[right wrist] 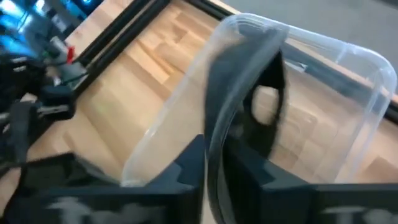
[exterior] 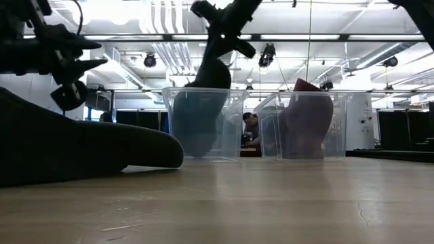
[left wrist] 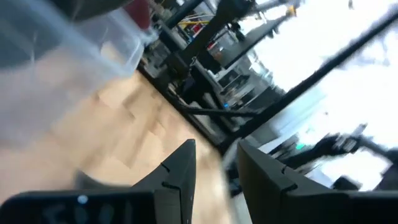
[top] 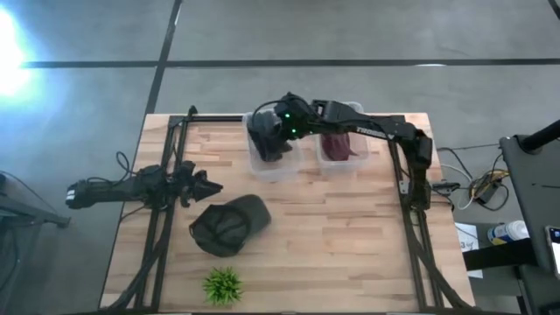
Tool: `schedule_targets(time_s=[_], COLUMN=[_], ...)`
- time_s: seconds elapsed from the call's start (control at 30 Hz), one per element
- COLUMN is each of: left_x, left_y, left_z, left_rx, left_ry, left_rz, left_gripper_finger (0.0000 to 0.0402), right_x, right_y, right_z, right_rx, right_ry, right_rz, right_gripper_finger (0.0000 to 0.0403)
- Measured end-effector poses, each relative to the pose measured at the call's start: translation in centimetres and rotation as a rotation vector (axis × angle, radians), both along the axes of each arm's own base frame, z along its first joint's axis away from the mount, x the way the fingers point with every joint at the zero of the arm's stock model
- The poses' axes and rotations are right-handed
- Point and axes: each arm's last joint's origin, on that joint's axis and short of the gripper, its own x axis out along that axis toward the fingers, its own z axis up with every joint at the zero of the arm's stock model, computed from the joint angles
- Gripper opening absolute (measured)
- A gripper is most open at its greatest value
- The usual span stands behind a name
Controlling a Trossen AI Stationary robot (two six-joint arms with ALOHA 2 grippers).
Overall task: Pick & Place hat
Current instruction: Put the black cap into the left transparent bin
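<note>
My left gripper should next go to the dark cap and close on its visor's side edge (top: 236, 200) that faces the clear bins, near the crown.
A dark cap (top: 229, 223) lies on the table by its open underside, near the table's middle; in the low view the cap (exterior: 68, 146) fills the left. My left gripper (top: 208, 186) hovers just left of it, narrowly open and empty. My right gripper (top: 278, 122) reaches from the right over the left clear bin (top: 271, 166), shut on a second dark hat (top: 267, 140) that hangs into the bin (exterior: 200, 115). A maroon hat (top: 341, 144) sits in the right clear bin (exterior: 305, 125). My right gripper pinches the dark hat by its upper edge (right wrist: 217, 146) between the two fingers (right wrist: 191, 163), coming from above and pointing down. The hat hangs below the fingers inside the left bin (right wrist: 348, 74). Whether its lower end (exterior: 196, 150) rests on the bin's floor I cannot tell.
A small green plant (top: 222, 284) stands near the table's near edge, below the cap. Black frame rails (top: 162, 227) run along the table's left and right sides. Bare wood lies right of the cap, toward the near right corner (top: 350, 254).
</note>
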Motion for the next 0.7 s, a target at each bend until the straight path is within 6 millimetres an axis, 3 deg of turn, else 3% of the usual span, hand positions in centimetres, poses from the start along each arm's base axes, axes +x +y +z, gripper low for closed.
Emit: schedule_targets(time_s=[0.13,0.23,0.37,0.43,0.57,0.7], left_x=[0.0,0.0,0.0,0.0,0.0,0.0], left_y=[0.0,0.0,0.1,0.1,0.1,0.1], left_z=[0.0,0.0,-0.1,-0.1,-0.1,-0.1], left_rx=[-0.251,-0.286,-0.284,-0.284,-0.282,-0.283], left_ry=[0.013,0.014,0.013,0.013,0.014,0.016], left_rz=[-0.003,0.009,0.02,0.02,0.021,0.022], left_gripper_finger=[0.011,0.011,0.011,0.011,0.011,0.011], right_x=[0.3,0.1,-1.5,-2.5,-3.8,-3.3], right_y=[0.1,1.0,4.7,7.3,11.7,13.9], right_z=[0.8,2.2,5.6,6.1,3.7,0.5], right_rx=[-0.046,-0.127,-0.319,-0.394,-0.451,-0.438], right_ry=[0.034,0.026,0.012,0.062,0.274,0.334], right_rz=[0.058,0.145,0.475,0.667,0.977,1.062], right_gripper_finger=[0.0124,0.0178,0.0225,0.0234,0.023,0.0218])
